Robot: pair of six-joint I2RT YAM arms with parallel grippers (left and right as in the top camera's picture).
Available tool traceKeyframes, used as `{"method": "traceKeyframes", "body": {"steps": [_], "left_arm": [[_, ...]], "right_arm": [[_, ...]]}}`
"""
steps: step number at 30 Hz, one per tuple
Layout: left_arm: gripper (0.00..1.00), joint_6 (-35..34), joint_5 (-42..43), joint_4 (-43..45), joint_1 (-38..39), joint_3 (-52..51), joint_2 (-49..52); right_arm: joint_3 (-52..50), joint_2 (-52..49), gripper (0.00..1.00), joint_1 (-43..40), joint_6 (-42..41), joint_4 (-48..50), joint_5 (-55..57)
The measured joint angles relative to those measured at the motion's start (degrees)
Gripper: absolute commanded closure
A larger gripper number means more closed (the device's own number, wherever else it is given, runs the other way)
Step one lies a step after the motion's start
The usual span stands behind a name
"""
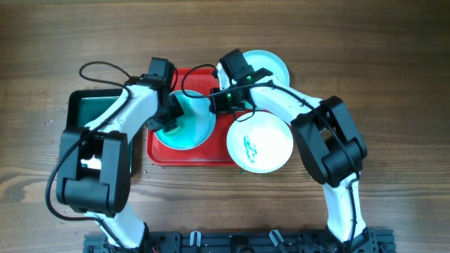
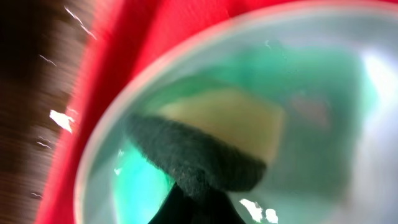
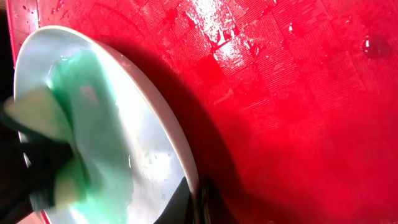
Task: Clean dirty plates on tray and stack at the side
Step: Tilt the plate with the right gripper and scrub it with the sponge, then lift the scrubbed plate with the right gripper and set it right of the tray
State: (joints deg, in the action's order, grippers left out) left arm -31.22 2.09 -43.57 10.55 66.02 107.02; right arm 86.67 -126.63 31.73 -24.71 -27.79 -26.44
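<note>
Next, I will let go of the turquoise plate, now held tilted in the tray, with my right gripper on the wooden table point(image 1: 328, 115) beside the red tray, past the smeared plates.
A turquoise plate point(image 1: 188, 125) is tilted up over the red tray point(image 1: 184, 156). My right gripper point(image 1: 216, 100) is shut on its rim point(image 3: 186, 163), holding it at a slight tilt low over the tray point(image 3: 292, 106). My left gripper point(image 1: 169, 118) is shut on a sponge with a dark scouring face and yellow body point(image 2: 205, 146), pressed against the plate's wet inner face point(image 2: 323, 124). The sponge also shows in the right wrist view point(image 3: 37, 118). A second plate point(image 1: 260, 143) with green smears overlaps the tray's right edge. A third plate point(image 1: 271, 65) lies on the tray's back right corner.
A black tray with green liquid point(image 1: 86, 112) stands left of the red tray, partly under my left arm. The red tray floor is wet with droplets. Wooden table point(image 1: 394, 77) surrounds everything.
</note>
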Motion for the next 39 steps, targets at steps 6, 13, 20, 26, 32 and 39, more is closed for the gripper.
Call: {"method": "traceKeyframes", "body": {"steps": [6,13,20,26,32,39], "left_arm": [[0.96,8.09,19.52,7.37,2.86,-0.9,0.55],[0.96,-7.58,-8.44,11.65,1.73,-0.79,0.52],[0.96,-2.38,-2.05,5.84,-0.37,1.68,0.42],[0.96,2.32,6.62,-10.56,-7.98,24.15,-2.6],[0.96,2.73,8.31,-17.53,-15.06,27.69,-7.17],[0.96,2.71,8.5,-19.47,-15.85,27.69,-7.17]], "right_arm": [[0.0,0.0,0.96,-0.07,-0.17,-0.09,0.11],[0.0,0.0,0.96,-0.04,-0.76,0.04,0.15],[0.02,0.46,0.96,0.22,-0.76,-3.76,0.09],[-0.24,2.05,0.96,0.46,-1.16,-9.27,2.75],[-1.18,15.56,0.96,2.29,-0.9,-14.43,25.2],[-1.16,24.48,0.96,18.56,1.46,-16.02,63.65]]}}
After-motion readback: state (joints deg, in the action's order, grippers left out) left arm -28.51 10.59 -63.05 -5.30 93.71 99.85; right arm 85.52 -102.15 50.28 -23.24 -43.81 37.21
